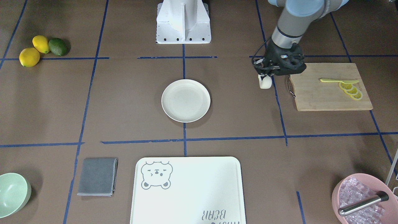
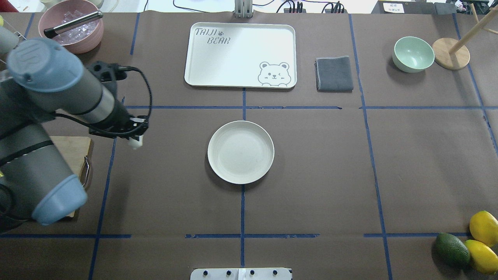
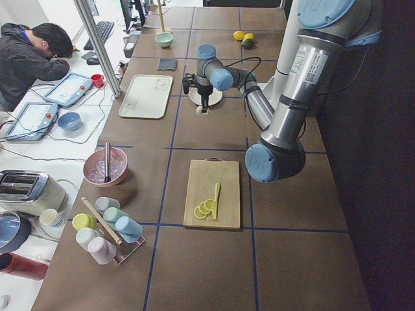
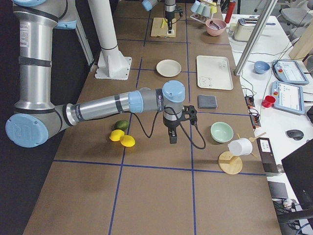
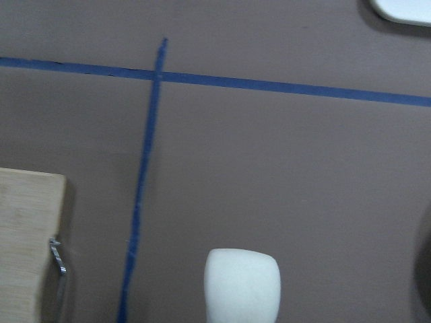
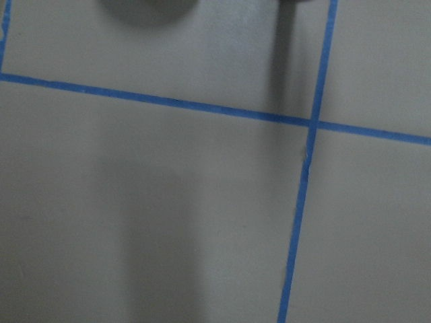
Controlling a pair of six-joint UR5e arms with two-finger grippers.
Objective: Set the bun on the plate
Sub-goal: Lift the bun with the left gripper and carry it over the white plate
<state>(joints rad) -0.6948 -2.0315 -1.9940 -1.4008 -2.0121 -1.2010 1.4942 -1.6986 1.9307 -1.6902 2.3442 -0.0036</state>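
The robot's left gripper needs to set the bun down on the middle of the round cream plate [image 1: 185, 98].
The bun [image 1: 265, 82], a small white stubby roll, hangs from my left gripper [image 1: 264, 76], which is shut on its upper end. It sits left of the wooden cutting board in the front-facing view, over a blue tape line. In the left wrist view the bun [image 5: 242, 286] pokes up from the bottom edge above brown table. The round cream plate [image 1: 186, 100] lies bare at the table's centre, well apart from the bun [image 2: 135, 143]. My right gripper [image 4: 172, 138] shows only in the exterior right view, beside the lemons; I cannot tell its state.
A cutting board [image 1: 323, 96] with lemon slices and a yellow knife lies beside the left gripper. A bear-print tray [image 1: 188, 193], grey cloth [image 1: 98, 176], green bowl [image 1: 12, 194] and pink ice bowl [image 1: 362, 199] line the operators' edge. Lemons and an avocado [image 1: 57, 46] sit near the robot.
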